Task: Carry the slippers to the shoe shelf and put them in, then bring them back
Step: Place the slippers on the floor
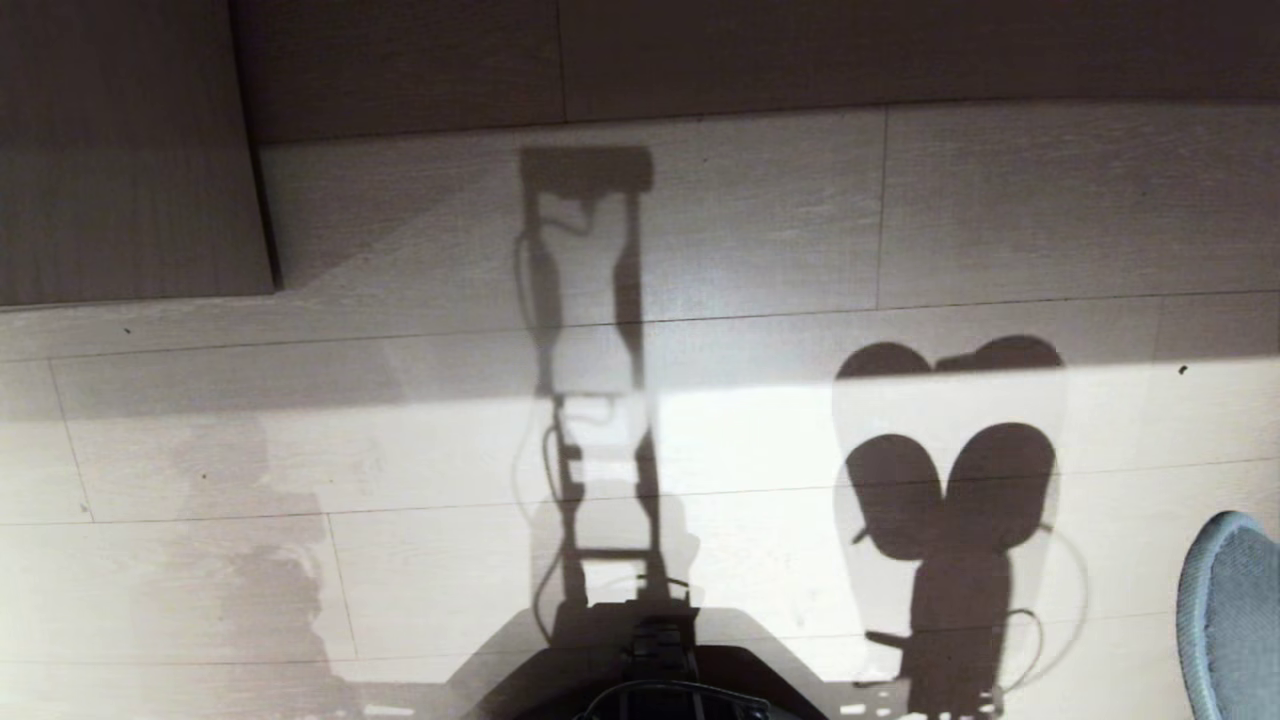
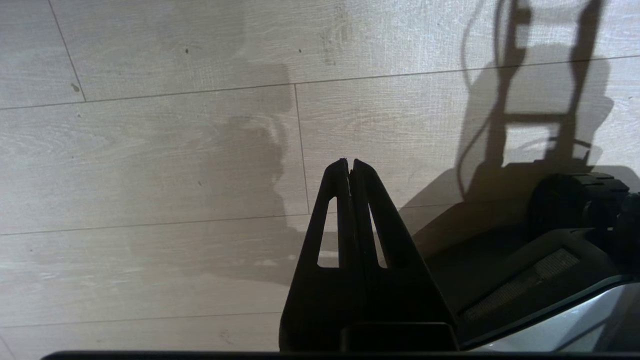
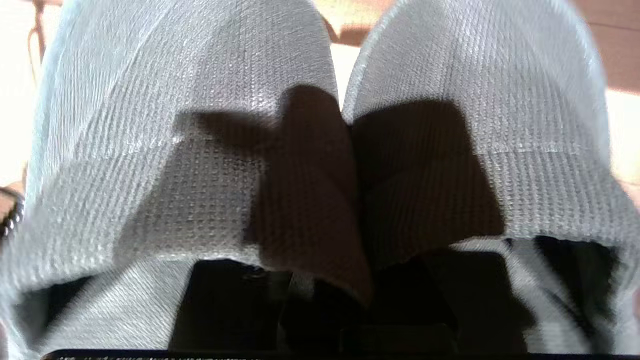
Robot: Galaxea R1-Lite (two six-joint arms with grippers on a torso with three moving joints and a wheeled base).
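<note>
The grey slippers, now held above the floor, will be put down by my right gripper on the pale floor at the far end of their shadow (image 1: pixel 964 360).
Two grey waffle-weave slippers (image 3: pixel 175 125) fill the right wrist view side by side, toes pointing away, their inner sides pressed together. My right gripper (image 3: pixel 350 295) is shut on those inner sides at the heel openings, and its fingers are hidden inside the fabric. In the head view only a blue-grey edge of one slipper (image 1: pixel 1235 610) shows at the lower right, above the floor. Their shadow (image 1: pixel 950 490) falls on the floor. My left gripper (image 2: pixel 350 162) hangs shut and empty over the pale floor. The shoe shelf is out of view.
A grey-brown wood-laminate panel (image 1: pixel 120 150) stands at the far left, with a dark band of shadowed plank floor (image 1: pixel 800 60) along the far side. Pale plank floor (image 1: pixel 400 450) lies between. My own base (image 1: pixel 660 680) sits at the near edge.
</note>
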